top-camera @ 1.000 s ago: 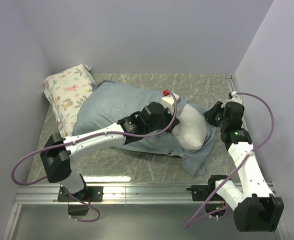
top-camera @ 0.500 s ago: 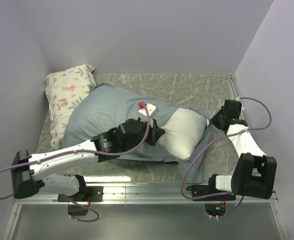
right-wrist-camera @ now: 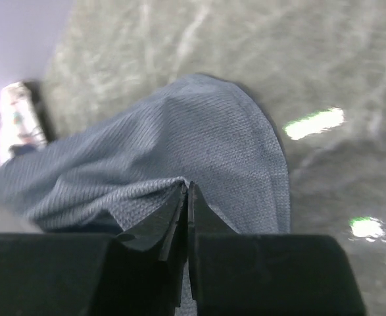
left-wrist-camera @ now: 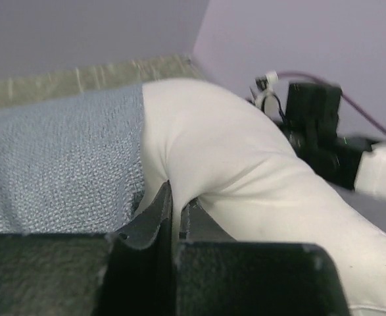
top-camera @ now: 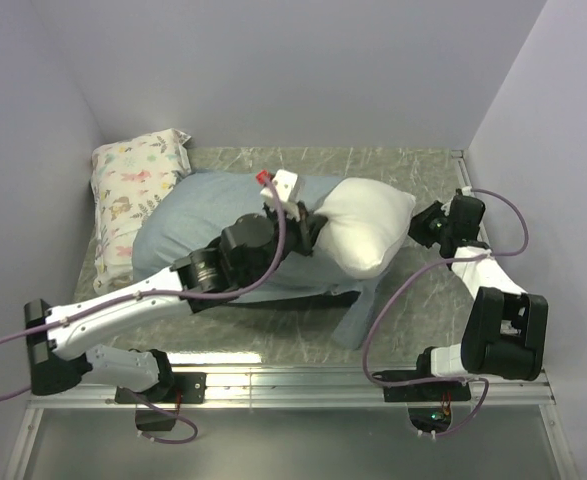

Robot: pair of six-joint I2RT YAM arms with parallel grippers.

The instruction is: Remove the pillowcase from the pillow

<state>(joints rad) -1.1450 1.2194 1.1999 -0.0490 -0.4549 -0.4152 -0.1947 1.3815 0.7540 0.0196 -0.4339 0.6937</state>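
Note:
Next, my left gripper releases the white pillow on the grey marbled table (top-camera: 409, 236), in the space that lies between the blue pillowcase and my right gripper.
The blue pillowcase (top-camera: 188, 225) lies across the middle of the table, its paler open end trailing to the front right. The plain white pillow (top-camera: 371, 225) sticks out of it on the right. My left gripper (top-camera: 311, 228) is shut on a fold of the pillow; in the left wrist view the jaws (left-wrist-camera: 177, 197) pinch white cloth of the pillow (left-wrist-camera: 245, 164) beside the pillowcase (left-wrist-camera: 54, 164). My right gripper (top-camera: 425, 228) is low by the pillow's right end, shut on a ridge of the pillowcase (right-wrist-camera: 179, 151) in the right wrist view (right-wrist-camera: 187, 187).
A smaller floral-print pillow (top-camera: 133, 185) lies at the back left against the wall. The grey marbled table (top-camera: 393, 165) is walled on three sides. A metal rail (top-camera: 293, 380) runs along the near edge. The right arm's cable loops above the table's right side.
My left gripper has pulled the pillow toward the back of the table, and more white pillow shows outside the case. The pillowcase's loose flap has drawn in leftward. The right gripper has closed.

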